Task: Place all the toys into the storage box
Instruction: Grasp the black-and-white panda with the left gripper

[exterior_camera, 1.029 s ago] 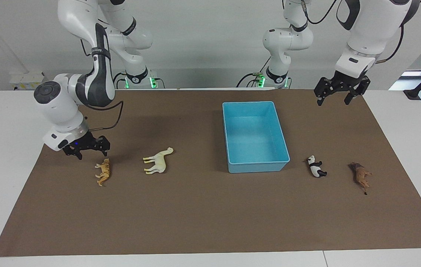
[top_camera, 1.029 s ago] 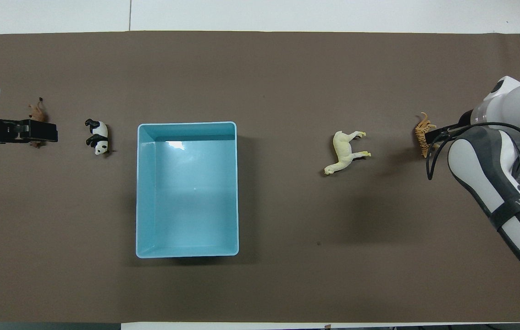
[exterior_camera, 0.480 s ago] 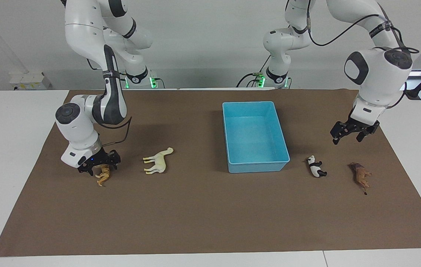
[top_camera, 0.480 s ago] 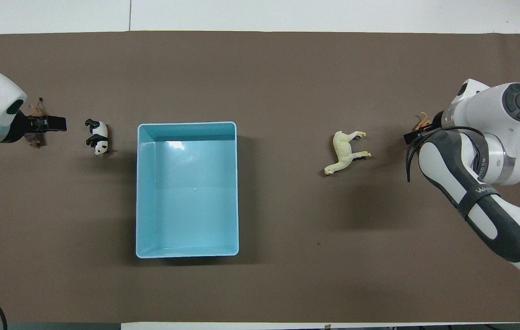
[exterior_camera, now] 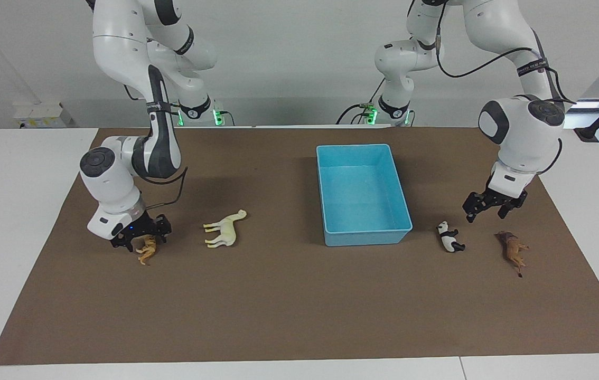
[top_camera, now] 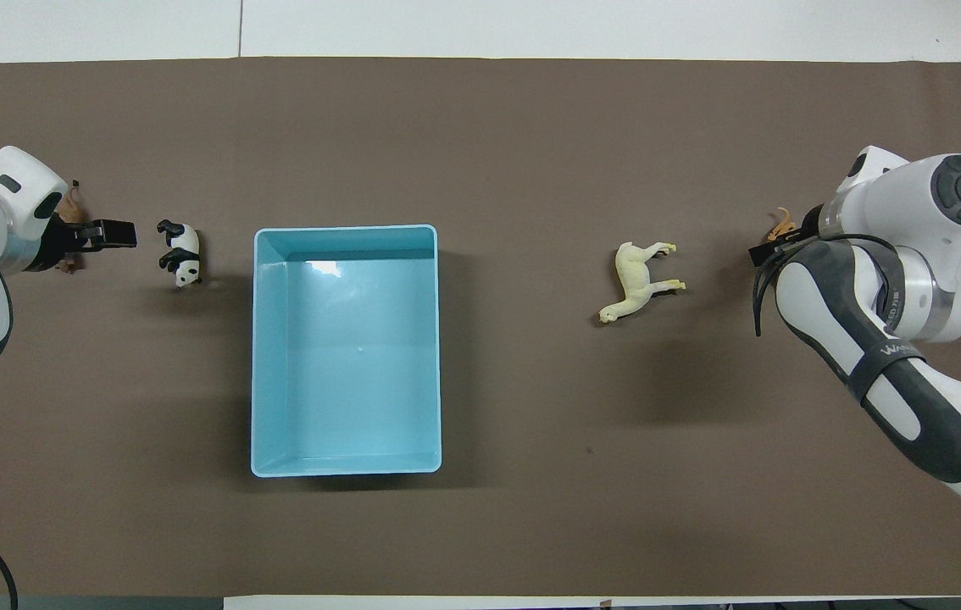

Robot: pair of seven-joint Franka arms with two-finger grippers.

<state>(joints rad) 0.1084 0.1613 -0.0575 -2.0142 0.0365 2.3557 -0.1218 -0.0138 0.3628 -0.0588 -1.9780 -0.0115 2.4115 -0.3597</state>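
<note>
Next, I close my left gripper on the panda beside the light blue storage box, on the white middle of its body [top_camera: 186,240].
The orange tiger [exterior_camera: 146,249] lies on its side on the brown mat toward the right arm's end. My right gripper [exterior_camera: 140,236] is down over it, closing, a finger on either side; from overhead only the tiger's [top_camera: 780,224] tip shows. The cream horse [exterior_camera: 224,229] [top_camera: 637,280] lies between the tiger and the empty light blue storage box [exterior_camera: 368,237] [top_camera: 345,227]. The panda [exterior_camera: 450,238] [top_camera: 181,252] and the brown lion [exterior_camera: 512,249] [top_camera: 68,203] lie toward the left arm's end. My left gripper [exterior_camera: 485,214] [top_camera: 112,233] hangs open, low over the mat between them, touching neither.
The brown mat [exterior_camera: 289,306] covers most of the white table [exterior_camera: 9,211]. Nothing but the box and the four figurines lies on it. Bare mat stretches between the horse and the box, and along the edge farthest from the robots.
The right gripper dropped from beside the tiger down over it, then began to close. The left gripper came down from high up to low over the mat between panda and lion.
</note>
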